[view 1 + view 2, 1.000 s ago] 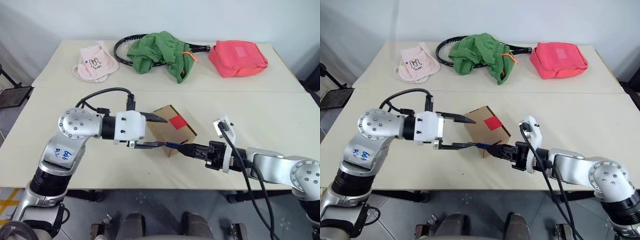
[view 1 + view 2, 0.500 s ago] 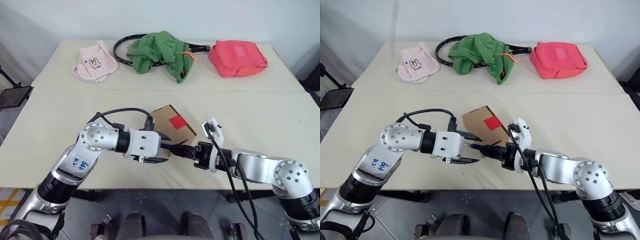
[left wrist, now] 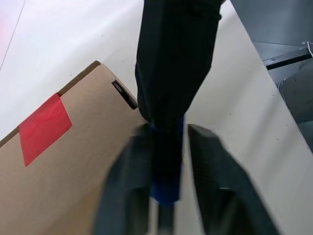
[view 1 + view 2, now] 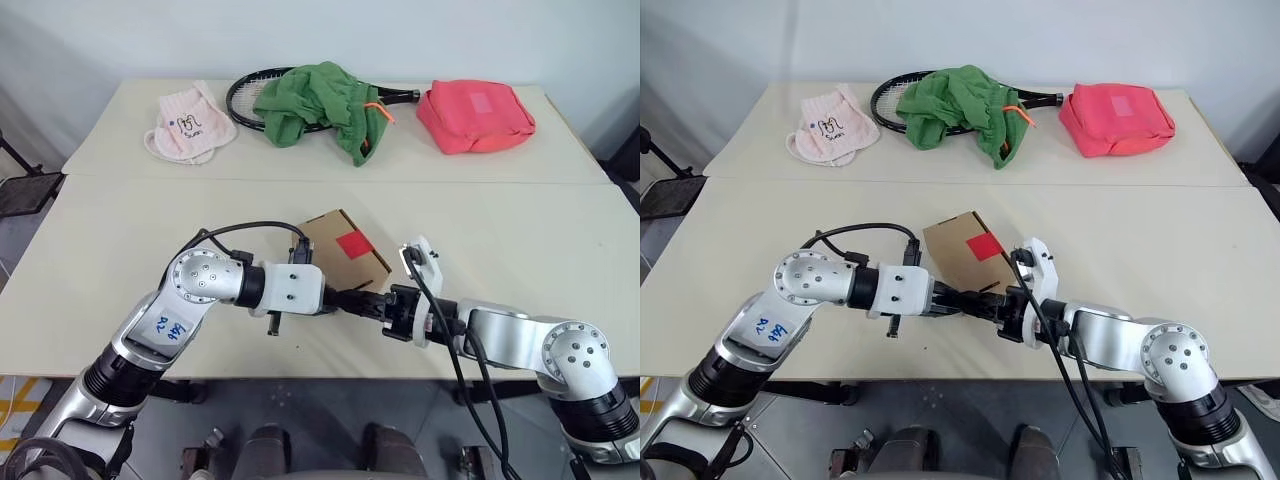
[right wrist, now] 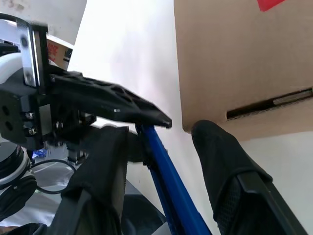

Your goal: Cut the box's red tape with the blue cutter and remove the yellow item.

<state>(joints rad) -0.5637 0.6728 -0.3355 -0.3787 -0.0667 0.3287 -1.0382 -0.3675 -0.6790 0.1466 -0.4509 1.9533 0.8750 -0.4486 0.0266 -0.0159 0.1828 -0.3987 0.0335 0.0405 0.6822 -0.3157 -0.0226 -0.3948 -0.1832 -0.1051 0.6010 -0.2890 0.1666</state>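
Note:
The fingers of my right gripper meet my left gripper's at the front of the blue cutter, so my right gripper needs to open, back off and take the cutter nearer its rear (image 5: 190, 221).
The brown cardboard box (image 4: 325, 235) sits mid-table, slightly askew, with a square of red tape (image 4: 353, 243) on top and a tab slot (image 5: 269, 103) in its side. Just in front of it, above the table, my two grippers meet tip to tip. My right gripper (image 4: 362, 300) is open around the blue cutter (image 5: 164, 169), which points toward my left gripper (image 4: 335, 298). The left fingers (image 3: 129, 166) are shut on the cutter's (image 3: 167, 171) free end. The yellow item is hidden.
At the back of the far table lie a pale pink cloth (image 4: 190, 125), a green cloth (image 4: 315, 105) over a racket (image 4: 245, 95), and a pink-red bag (image 4: 475, 115). The near table's front edge (image 4: 300, 375) runs just below both grippers.
My left gripper came down and in toward the right gripper, then closed from wide open onto the cutter's free end. The right gripper moved a little left, toward the left gripper, and the box has barely moved.

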